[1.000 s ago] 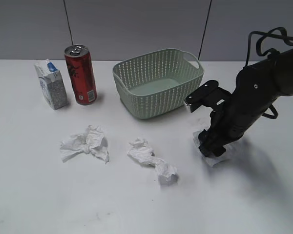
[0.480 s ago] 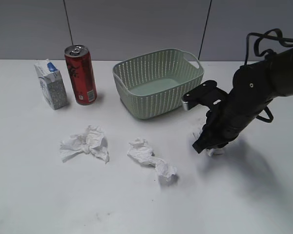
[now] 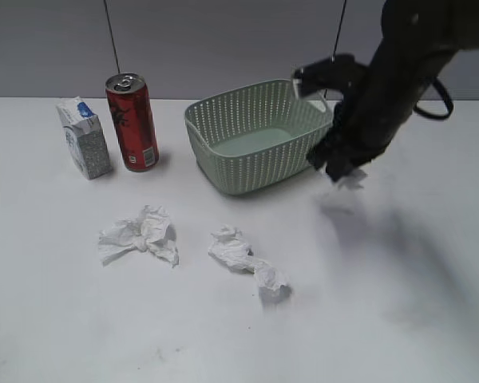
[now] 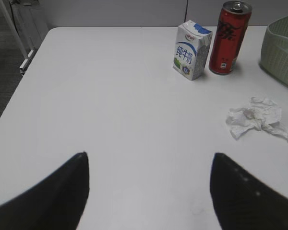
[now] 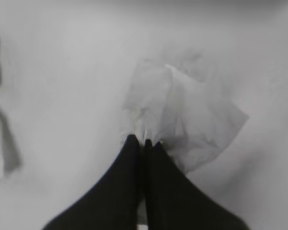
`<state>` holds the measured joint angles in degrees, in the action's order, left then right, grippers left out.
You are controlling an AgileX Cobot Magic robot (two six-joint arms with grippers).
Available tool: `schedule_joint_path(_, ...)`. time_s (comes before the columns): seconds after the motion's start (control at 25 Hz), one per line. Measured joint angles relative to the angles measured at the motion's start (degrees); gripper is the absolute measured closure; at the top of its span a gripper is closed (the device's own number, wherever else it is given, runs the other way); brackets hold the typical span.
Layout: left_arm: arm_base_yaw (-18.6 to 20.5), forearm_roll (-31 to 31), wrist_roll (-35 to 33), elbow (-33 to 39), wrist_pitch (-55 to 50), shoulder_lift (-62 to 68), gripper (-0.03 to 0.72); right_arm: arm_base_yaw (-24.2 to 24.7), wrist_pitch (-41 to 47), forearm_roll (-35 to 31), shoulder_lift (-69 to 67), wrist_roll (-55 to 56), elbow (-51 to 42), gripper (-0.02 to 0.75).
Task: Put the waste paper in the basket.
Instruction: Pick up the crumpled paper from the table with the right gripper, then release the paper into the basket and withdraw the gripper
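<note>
Next, my right gripper lets go of the waste paper from above the bottom of the basket, so that it will drop toward the basket's end nearer the red can (image 3: 239,144).
My right gripper (image 3: 341,169) is shut on a flat scrap of waste paper (image 3: 351,181) and holds it in the air just right of the pale green basket (image 3: 259,134). In the right wrist view the scrap (image 5: 182,115) hangs from the closed gripper (image 5: 144,142) above the table. Two more crumpled scraps lie on the table: one at the left (image 3: 140,233) and a twisted one in the middle (image 3: 247,258). My left gripper (image 4: 149,160) is open and empty above bare table; the left scrap (image 4: 257,117) lies ahead to its right.
A red can (image 3: 132,122) and a small white-and-blue carton (image 3: 83,137) stand at the back left, left of the basket. Both also show in the left wrist view, the can (image 4: 229,37) and the carton (image 4: 192,49). The table's left edge (image 4: 19,81) is near.
My right gripper has closed on the right scrap, lifted it off the table and carried it up and back toward the basket's right side. The other scraps have not moved.
</note>
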<state>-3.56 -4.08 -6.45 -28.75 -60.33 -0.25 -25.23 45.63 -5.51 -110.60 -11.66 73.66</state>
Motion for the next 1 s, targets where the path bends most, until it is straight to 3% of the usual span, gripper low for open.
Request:
schedule_joint_path(0.24,0.0,0.0,0.0,0.0,0.0,0.0,0.097,-0.21,-1.55,-1.0,1.86,-0.45,13.66,0.745)
schedule_joint_path(0.64,0.0,0.0,0.0,0.0,0.0,0.0,0.097,-3.6,-33.75,-1.35,-2.76,-5.54,16.8,0.745)
schedule_joint_path(0.76,0.0,0.0,0.0,0.0,0.0,0.0,0.097,-3.54,-37.85,-1.35,-7.24,-5.59,16.8,0.73)
schedule_joint_path(0.88,0.0,0.0,0.0,0.0,0.0,0.0,0.097,-3.54,-36.55,-1.35,-11.14,-5.59,16.73,0.598)
schedule_joint_path(1.0,0.0,0.0,0.0,0.0,0.0,0.0,0.097,-3.54,-34.36,-1.35,-13.79,-5.65,16.73,0.272)
